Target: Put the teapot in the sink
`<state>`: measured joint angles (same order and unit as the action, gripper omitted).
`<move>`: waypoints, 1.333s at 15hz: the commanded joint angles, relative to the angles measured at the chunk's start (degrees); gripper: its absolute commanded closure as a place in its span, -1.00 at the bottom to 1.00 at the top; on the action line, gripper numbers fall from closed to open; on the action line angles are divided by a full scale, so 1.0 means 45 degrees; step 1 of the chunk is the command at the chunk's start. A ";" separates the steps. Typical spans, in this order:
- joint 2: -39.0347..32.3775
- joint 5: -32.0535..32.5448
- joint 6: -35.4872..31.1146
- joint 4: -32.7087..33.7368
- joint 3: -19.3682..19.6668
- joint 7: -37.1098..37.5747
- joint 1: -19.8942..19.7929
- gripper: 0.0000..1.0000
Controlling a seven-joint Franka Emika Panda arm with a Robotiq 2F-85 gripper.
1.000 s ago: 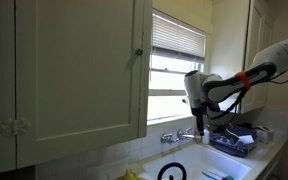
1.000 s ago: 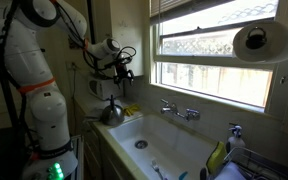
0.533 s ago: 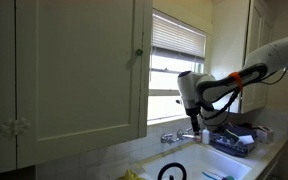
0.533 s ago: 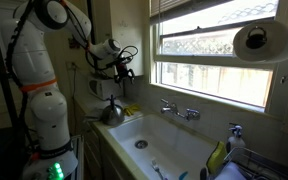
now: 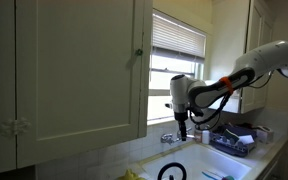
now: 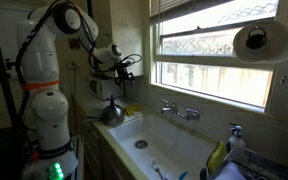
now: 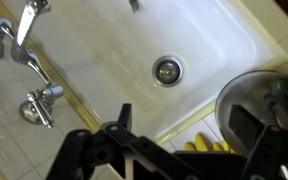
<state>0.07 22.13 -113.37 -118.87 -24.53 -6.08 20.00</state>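
The top of the teapot's black loop handle (image 5: 171, 165) (image 7: 285, 106) is the next place for my gripper, which should come down to it and close there.
The teapot (image 6: 111, 112) is a shiny dark-grey pot with a black loop handle. It stands on the counter at the end of the white sink (image 6: 174, 142). In an exterior view only its handle (image 5: 172, 172) shows. In the wrist view its round body (image 7: 256, 100) lies at the right edge, beside the basin (image 7: 114, 60). My gripper (image 6: 123, 73) hangs in the air above the teapot, apart from it. It also shows in an exterior view (image 5: 181, 118). In the wrist view the gripper (image 7: 184, 125) is open and empty, with one finger (image 7: 248, 126) over the pot.
A chrome two-handled faucet (image 6: 180, 111) stands at the sink's back under the window. A yellow item (image 7: 206, 147) lies on the counter by the teapot. A dark dish rack with blue items (image 5: 233, 141) sits beyond the sink. A white cabinet (image 5: 74, 70) hangs nearby. A paper towel roll (image 6: 256, 42) hangs high.
The arm has swung along the sink toward the teapot's end and the gripper has dropped a little. The teapot has not moved.
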 commanded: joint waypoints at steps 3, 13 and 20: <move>-0.1405 -0.0084 -0.1363 0.0932 -0.0282 -0.0874 0.0910 -1.00; -0.1749 -0.1493 -0.4015 -0.0444 -0.1022 -0.1749 0.1842 -1.00; -0.2739 -0.2029 -0.2962 0.0269 -0.0573 -0.3056 0.1482 -1.00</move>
<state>-9.58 14.00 -129.01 -120.12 -27.97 -15.73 27.65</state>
